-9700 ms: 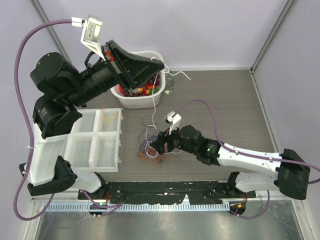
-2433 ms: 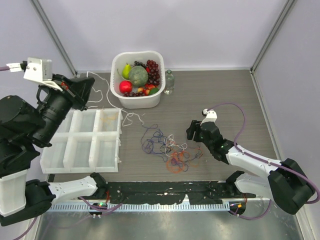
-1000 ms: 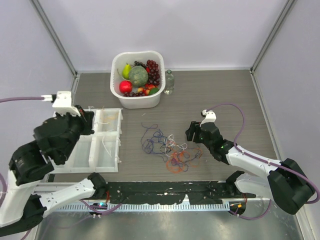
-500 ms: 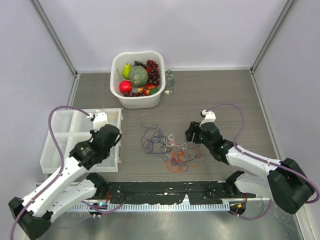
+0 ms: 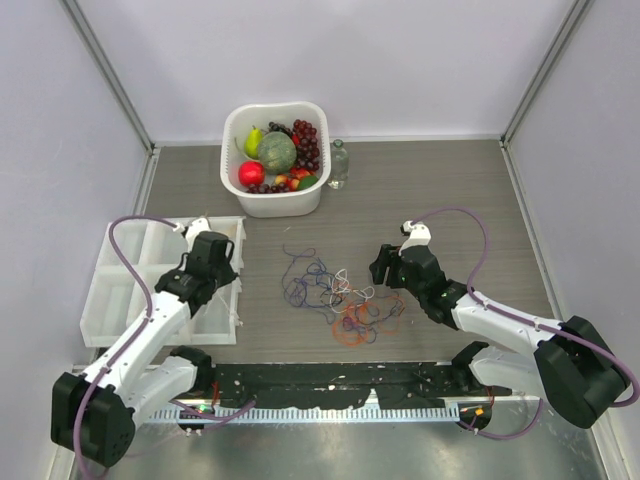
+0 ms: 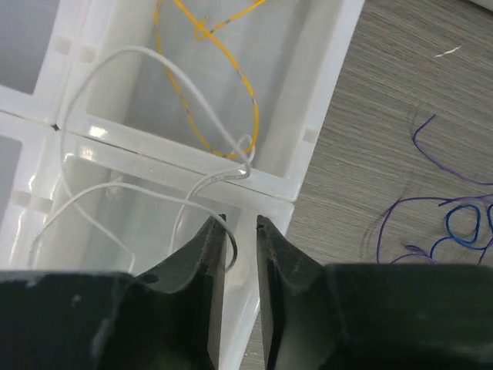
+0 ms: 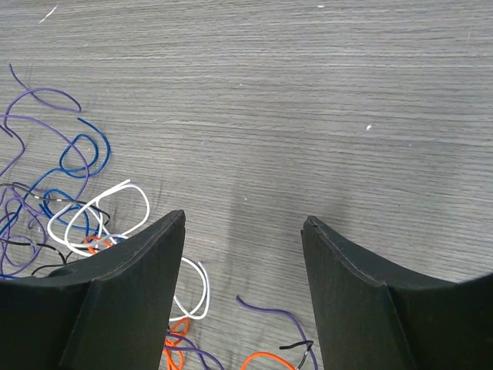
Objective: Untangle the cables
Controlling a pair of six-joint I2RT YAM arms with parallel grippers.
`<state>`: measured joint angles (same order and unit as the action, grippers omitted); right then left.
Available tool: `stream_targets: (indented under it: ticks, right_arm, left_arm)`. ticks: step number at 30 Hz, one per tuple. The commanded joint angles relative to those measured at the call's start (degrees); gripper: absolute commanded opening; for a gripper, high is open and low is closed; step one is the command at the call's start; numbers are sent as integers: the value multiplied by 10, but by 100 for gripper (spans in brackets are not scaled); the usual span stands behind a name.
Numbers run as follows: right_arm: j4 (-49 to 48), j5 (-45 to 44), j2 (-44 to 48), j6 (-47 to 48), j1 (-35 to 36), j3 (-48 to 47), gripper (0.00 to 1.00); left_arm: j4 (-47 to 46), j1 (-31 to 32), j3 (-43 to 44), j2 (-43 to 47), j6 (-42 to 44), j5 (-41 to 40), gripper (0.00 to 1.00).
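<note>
My left gripper needs to pinch the white cable, which loops over the divider toward the yellow wire, and pull it into the near compartment (image 6: 158, 223).
The cables (image 5: 340, 300) lie in a loose tangle of purple, blue, white and orange wires on the table, also in the right wrist view (image 7: 115, 190). My right gripper (image 5: 378, 268) (image 7: 245, 223) is wide open and empty, just right of the tangle. My left gripper (image 5: 218, 268) (image 6: 240, 223) hangs low over the right column of the white compartment tray (image 5: 120, 300). Its jaws stand a narrow gap apart. The end of a white cable (image 6: 185, 69) curls between them, and the rest of it lies in the tray. A yellow wire (image 6: 231, 58) lies in the far compartment.
A white basin (image 5: 226, 140) of fruit stands at the back, with a small clear bottle (image 5: 338, 165) to its right. A black rail (image 5: 330, 380) runs along the near edge. Purple and blue wire ends (image 6: 431, 231) lie on the table right of the tray.
My left arm has swung down from high at the left, carrying the white cable, and now sits low over the tray. My right gripper has moved to the right and slightly back.
</note>
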<state>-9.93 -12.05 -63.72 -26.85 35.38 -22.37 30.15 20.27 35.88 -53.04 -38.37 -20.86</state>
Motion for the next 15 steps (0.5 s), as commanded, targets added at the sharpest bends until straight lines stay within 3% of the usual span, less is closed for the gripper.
stream_targets:
  ticks: [1,5,15]
  right_arm:
    - [-32,5,11,6,-3,2,67]
    - [-32,4,9,8,-3,-2,67]
    - [-32,11,2,7,-3,-1,67]
  left_arm:
    - [-18,-12,-11,3,-45,-1,30]
    - [3,-11,-25,35,-63,-5,48]
    - [54,-11,-22,103,-75,-29,80]
